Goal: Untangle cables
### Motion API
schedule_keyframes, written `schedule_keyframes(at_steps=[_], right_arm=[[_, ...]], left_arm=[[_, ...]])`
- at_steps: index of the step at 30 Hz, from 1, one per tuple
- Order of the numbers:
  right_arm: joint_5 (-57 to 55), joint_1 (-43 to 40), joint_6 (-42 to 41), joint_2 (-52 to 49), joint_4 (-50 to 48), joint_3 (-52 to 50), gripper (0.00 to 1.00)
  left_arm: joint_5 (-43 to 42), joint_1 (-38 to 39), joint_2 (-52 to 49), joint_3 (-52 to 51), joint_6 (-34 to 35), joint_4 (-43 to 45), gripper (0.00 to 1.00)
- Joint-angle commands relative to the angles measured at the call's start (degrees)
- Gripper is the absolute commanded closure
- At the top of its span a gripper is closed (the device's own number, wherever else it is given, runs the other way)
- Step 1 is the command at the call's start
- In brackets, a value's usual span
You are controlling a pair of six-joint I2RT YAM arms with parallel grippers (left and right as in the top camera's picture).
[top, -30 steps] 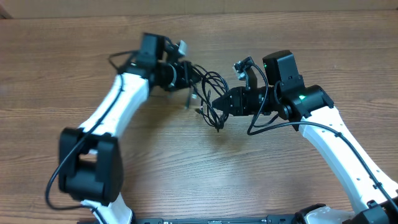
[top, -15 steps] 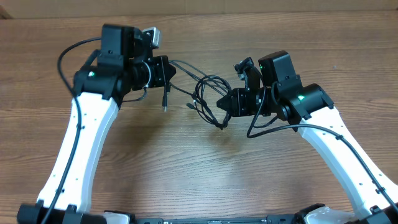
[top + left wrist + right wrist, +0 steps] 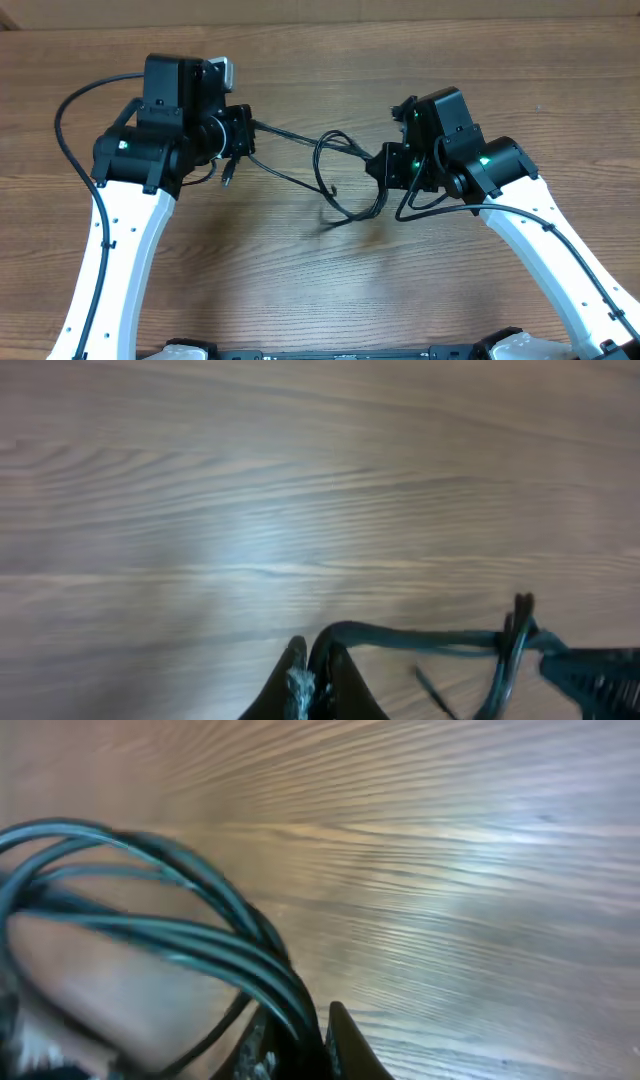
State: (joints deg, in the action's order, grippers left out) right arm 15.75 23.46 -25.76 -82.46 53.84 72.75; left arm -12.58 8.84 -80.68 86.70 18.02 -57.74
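Observation:
Next, I let go of the strand of cable in my left gripper and take the hanging loop (image 3: 318, 160) with that gripper, because that piece runs tight into my right gripper's bundle.
The thin black cables (image 3: 335, 170) hang in a loose tangle stretched above the wooden table between my two grippers. My left gripper (image 3: 243, 132) is shut on several strands, which run right toward the tangle; a small plug (image 3: 227, 178) dangles below it. In the left wrist view the fingers (image 3: 318, 660) pinch the cable (image 3: 420, 637). My right gripper (image 3: 385, 165) is shut on a bundle of several strands. In the right wrist view the strands (image 3: 190, 935) run from the left into the fingers (image 3: 300, 1030).
The wooden table (image 3: 320, 270) lies under both arms. Thicker black wiring (image 3: 75, 100) loops off the left arm and more hangs from the right arm (image 3: 425, 205).
My left gripper has pulled far to the left with its strands, and the right has drawn slightly right. The tangle has been stretched out wider between them.

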Motion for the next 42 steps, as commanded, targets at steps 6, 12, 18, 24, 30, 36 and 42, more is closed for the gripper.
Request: schedule_keyframes(at_steps=[6,12,18,24,30,36,42], right_arm=[[-22.12,-2.69,-8.15,-0.74,4.33,-1.9,0.96],[-19.98,-2.71,-4.92,-1.51,3.54,-1.9,0.96],[-16.26,-2.71,-2.4,-1.62,2.49,-1.9,0.96],[-14.91,-2.71,-2.62,-1.62,1.84,-1.9,0.96],[-7.58,-2.69,-0.26,-1.62,1.36,-1.9,0.96],[-1.86,-2.58,-0.48,-1.62,0.48,-1.9,0.96],[5.05,-2.58,-0.72,-1.62,-3.21,-1.86,0.96]], left_arm=[[21.22,-5.95,2.82,16.28,-1.49,-2.32,0.96],[-15.89,-5.95,2.8,16.7,-26.29,-3.58,0.96],[-26.58,-5.99,2.73,16.7,-44.94,-12.63,0.96],[10.25,-5.92,0.44,16.68,-22.71,-12.98,0.94],[-7.28,-5.81,-5.11,16.63,-21.86,-15.61,0.92],[-13.97,-4.59,-16.87,16.63,-21.42,-18.97,0.95],[-22.32,-1.49,-26.8,16.63,-18.38,-17.38,0.9]])
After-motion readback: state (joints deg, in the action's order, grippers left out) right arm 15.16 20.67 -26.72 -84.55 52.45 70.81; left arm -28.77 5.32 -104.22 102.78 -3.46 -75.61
